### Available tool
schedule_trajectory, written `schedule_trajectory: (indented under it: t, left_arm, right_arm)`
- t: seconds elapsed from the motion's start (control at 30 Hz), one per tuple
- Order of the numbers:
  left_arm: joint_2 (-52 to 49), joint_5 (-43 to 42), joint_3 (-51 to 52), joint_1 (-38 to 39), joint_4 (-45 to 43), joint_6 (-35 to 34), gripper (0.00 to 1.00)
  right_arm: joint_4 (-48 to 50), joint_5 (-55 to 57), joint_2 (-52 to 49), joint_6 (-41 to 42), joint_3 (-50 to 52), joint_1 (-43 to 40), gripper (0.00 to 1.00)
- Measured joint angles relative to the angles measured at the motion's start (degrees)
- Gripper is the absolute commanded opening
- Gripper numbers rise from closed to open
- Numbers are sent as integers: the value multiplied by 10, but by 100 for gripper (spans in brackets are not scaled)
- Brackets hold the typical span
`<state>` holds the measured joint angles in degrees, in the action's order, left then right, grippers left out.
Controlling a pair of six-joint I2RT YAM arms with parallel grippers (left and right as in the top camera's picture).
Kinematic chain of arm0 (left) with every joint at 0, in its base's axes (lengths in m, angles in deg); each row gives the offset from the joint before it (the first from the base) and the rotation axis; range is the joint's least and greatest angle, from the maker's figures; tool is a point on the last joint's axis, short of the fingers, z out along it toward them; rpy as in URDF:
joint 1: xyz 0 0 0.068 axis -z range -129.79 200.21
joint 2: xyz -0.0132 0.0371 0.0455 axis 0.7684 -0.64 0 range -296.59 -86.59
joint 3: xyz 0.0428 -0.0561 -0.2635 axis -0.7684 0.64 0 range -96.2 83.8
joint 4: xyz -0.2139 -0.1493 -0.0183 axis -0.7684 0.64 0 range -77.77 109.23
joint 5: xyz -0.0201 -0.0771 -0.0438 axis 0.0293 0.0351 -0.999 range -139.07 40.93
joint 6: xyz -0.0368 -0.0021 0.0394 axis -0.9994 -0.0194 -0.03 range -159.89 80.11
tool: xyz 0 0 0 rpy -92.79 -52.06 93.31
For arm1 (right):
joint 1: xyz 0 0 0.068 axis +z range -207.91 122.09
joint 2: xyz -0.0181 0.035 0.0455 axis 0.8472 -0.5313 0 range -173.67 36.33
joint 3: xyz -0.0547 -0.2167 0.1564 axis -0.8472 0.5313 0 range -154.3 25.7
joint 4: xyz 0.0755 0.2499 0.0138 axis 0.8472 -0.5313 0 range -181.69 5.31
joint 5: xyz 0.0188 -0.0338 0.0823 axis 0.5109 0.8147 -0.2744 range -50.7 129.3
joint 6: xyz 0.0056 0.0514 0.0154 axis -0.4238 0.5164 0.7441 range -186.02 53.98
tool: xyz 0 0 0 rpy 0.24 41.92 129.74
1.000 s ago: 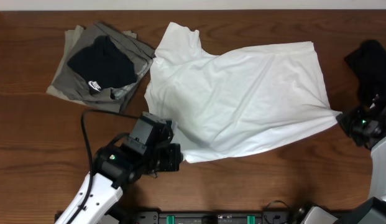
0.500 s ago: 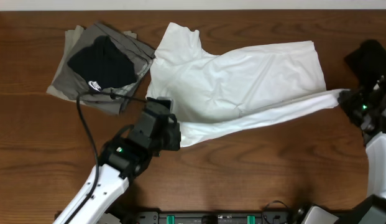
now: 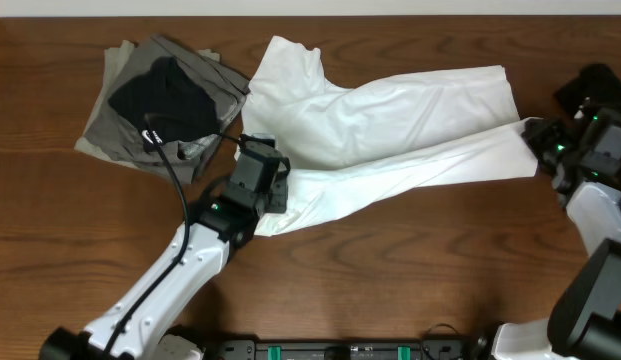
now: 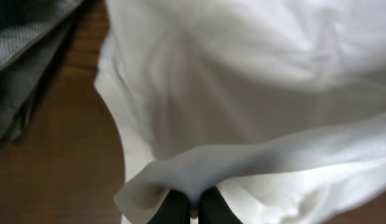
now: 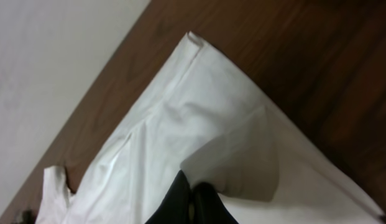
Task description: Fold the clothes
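Observation:
The white T-shirt's near edge bows under the hem. My right gripper should lay the hem down, take the T-shirt's near corner (image 3: 533,175) and pull the edge straight.
A white T-shirt (image 3: 390,120) lies spread across the middle of the wooden table, its near hem lifted and folded over towards the back. My left gripper (image 3: 278,190) is shut on the shirt's lower left edge, pinching a fold of cloth (image 4: 194,186). My right gripper (image 3: 542,150) is shut on the shirt's lower right corner (image 5: 199,186), held above the table at the right. The hem stretches between the two grippers in a band over the shirt body.
A pile of folded grey and black clothes (image 3: 160,105) lies at the back left. A dark garment (image 3: 595,95) sits at the far right edge behind my right arm. The left arm's cable (image 3: 175,160) loops over the pile's near edge.
Both grippers have carried the shirt's near hem away from the front edge towards the back. The left gripper moved back, the right gripper moved back too, and the hem now overlaps the shirt body.

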<state>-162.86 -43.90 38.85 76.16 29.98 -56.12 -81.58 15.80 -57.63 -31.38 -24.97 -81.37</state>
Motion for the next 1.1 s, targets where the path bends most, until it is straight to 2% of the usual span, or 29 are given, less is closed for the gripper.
schedule_trajectory:
  t: [0.07,0.1,0.13,0.17,0.2,0.27,0.33,0.37,0.47,0.63,0.87,1.0,1.03,1.07,1.1]
  left_arm:
    - [-16,2,0,-12,-18,1,8]
    - [-20,2,0,-16,-23,2,17]
    - [-26,4,0,-20,-28,6,47]
    - [-29,5,0,-22,-30,7,63]
    - [-31,7,0,-25,-29,8,69]
    - [-30,9,0,-32,-16,9,77]
    - [-25,9,-2,-42,10,12,90]
    - [-21,9,-3,-46,24,12,90]
    - [-3,-1,-5,-59,71,11,87]
    - [6,-60,-8,-67,136,8,65]
    - [-70,-123,-8,-67,112,22,56]
    - [-137,-167,-8,-67,98,42,28]
    - [-150,-173,-8,-67,98,46,15]
    - [-160,-178,-8,-67,97,49,6]
    - [-167,-181,-8,-67,96,50,6]
  right_arm:
    - [4,-1,-14,5,0,6,39]
    - [5,0,-18,7,0,8,49]
    - [5,-1,-24,8,0,9,55]
    - [4,-1,-29,6,0,9,59]
    - [3,0,-31,3,0,9,60]
    - [-6,-1,-32,-9,0,8,62]
    - [-22,-3,-31,-20,-2,6,63]
    - [-37,-3,-31,-24,-2,4,63]
    - [-87,-7,-31,-37,-3,-9,57]
    - [-168,-7,-32,-72,-3,-21,53]
    - [-197,3,-32,-106,-3,-15,49]
    - [-197,4,-32,-112,-3,-11,48]
    - [-197,4,-32,-112,-3,-10,47]
    - [-197,5,-32,-113,-3,-10,47]
    - [-198,6,-32,-113,-3,-10,47]
